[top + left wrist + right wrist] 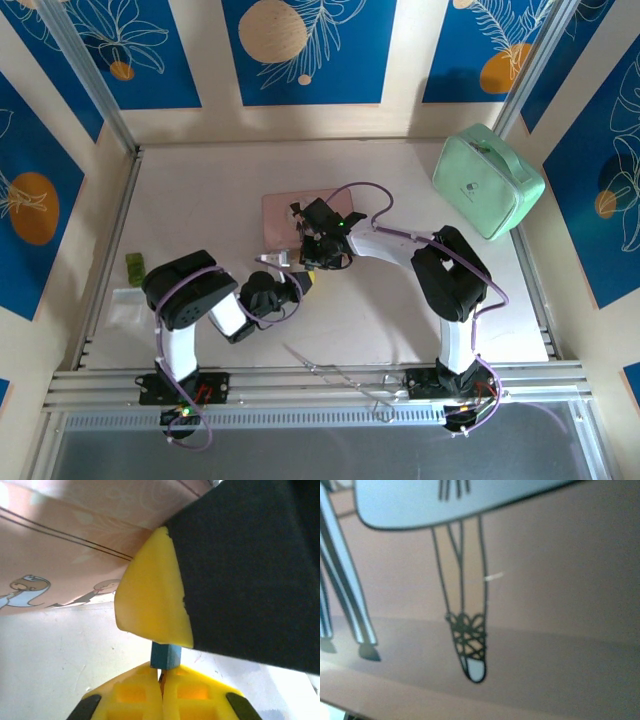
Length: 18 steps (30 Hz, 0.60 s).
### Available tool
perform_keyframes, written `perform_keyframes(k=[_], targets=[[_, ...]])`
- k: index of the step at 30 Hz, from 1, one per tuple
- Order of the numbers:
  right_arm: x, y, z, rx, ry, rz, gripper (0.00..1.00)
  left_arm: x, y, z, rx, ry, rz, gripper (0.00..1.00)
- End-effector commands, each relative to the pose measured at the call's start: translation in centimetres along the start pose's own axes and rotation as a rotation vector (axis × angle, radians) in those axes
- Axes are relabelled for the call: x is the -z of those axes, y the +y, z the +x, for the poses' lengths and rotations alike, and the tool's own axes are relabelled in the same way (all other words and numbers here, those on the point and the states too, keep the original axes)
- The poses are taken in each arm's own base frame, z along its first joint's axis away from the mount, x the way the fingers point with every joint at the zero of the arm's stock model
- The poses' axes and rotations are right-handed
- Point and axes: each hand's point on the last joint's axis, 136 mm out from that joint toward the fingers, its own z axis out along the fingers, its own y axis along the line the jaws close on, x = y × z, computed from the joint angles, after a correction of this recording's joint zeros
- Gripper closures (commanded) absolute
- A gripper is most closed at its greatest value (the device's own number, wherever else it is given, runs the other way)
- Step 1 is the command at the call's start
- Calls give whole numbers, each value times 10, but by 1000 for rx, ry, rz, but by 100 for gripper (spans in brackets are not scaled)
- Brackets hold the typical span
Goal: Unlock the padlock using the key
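Observation:
My right gripper's fingertip only presses on the padlock's top, so next my right gripper backs off, closes around the dark blue body [166,657] and takes it from my left gripper.
The padlock's dark blue body [165,656] pokes out from between the yellow fingers of my left gripper [162,680], which is shut on it. From above, my left gripper [300,281] points right, just in front of the pink tin box [285,213]. My right gripper [320,252] hangs over the tin's front edge, and one of its yellow fingertips [150,605] presses on the padlock's top. Whether it is open or shut and what it holds is hidden. The right wrist view is close against the tin's printed lid [560,580].
A mint-green case [488,180] lies at the back right corner. A small green block [133,268] and a clear bag [125,301] sit at the left edge. Thin wires [340,375] lie near the front rail. Walls close in the table on three sides.

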Motion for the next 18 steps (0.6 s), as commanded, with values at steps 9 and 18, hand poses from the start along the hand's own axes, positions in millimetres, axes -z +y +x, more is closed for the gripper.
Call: perform_keyframes(k=[9,18], targets=[[-5,-5,31,-142,193,114,100,21,-15,-28,-575,-56,-488,100],[-44,-24,82,-266,337,121,96,20,-31,-28,-973,-173,-806,100]])
